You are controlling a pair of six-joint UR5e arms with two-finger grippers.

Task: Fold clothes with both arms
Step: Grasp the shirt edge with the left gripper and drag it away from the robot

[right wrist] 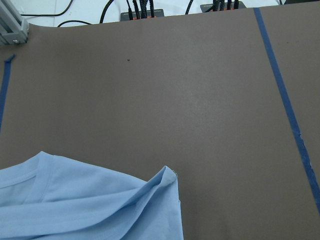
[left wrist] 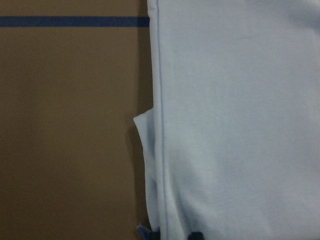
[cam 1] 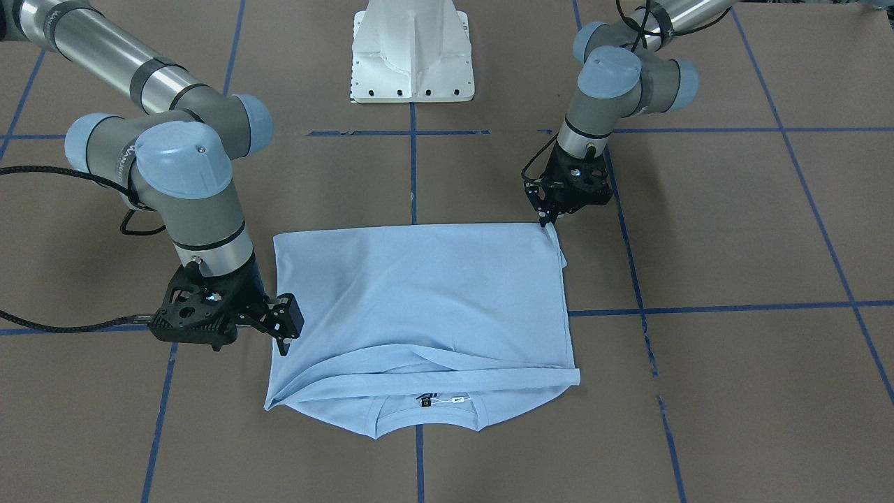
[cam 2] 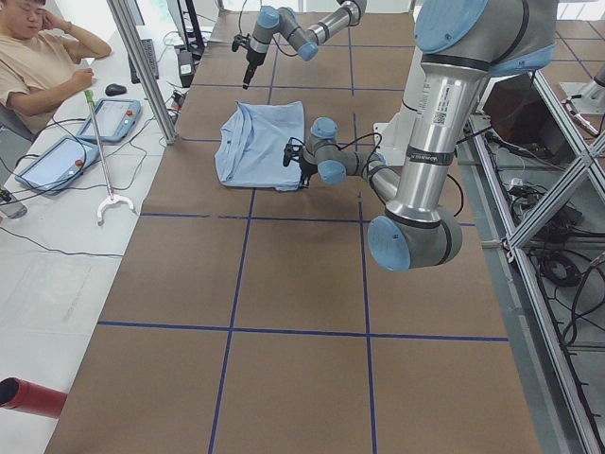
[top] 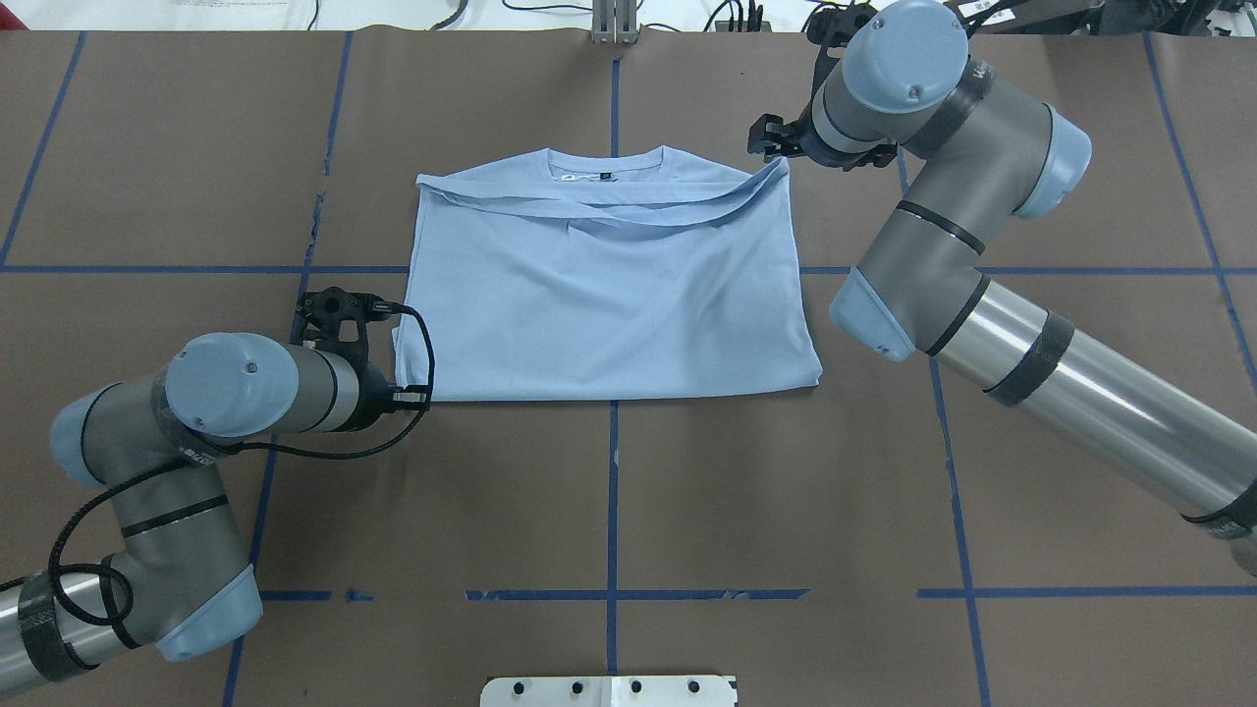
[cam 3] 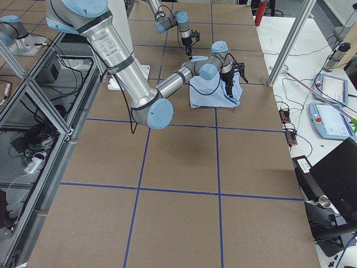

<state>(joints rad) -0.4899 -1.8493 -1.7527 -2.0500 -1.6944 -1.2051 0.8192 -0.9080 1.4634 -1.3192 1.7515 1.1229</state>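
Next, my left gripper releases the T-shirt's corner on the brown table just across the patchy blue tape line [cam 1: 698, 433] from the collar.
The light blue T-shirt [top: 609, 295] lies folded on the brown table, collar and dark label [cam 1: 424, 402] at the far side from the robot. My left gripper [cam 1: 544, 222] is at the shirt's near left corner, its fingertips closing on the hem. In the left wrist view the shirt's edge [left wrist: 160, 150] runs between the fingertips [left wrist: 196, 235]. My right gripper [cam 1: 283, 344] stands at the shirt's far right edge, fingers open, raised above the table. The right wrist view shows the shirt corner [right wrist: 167, 177]; its fingers are out of view there.
The white pedestal base [cam 1: 412, 52] stands at the robot's side of the table. Blue tape lines [top: 613, 491] cross the brown tabletop. Operator desks with tablets [cam 2: 71, 142] and a seated person [cam 2: 38, 57] lie beyond the table's far edge.
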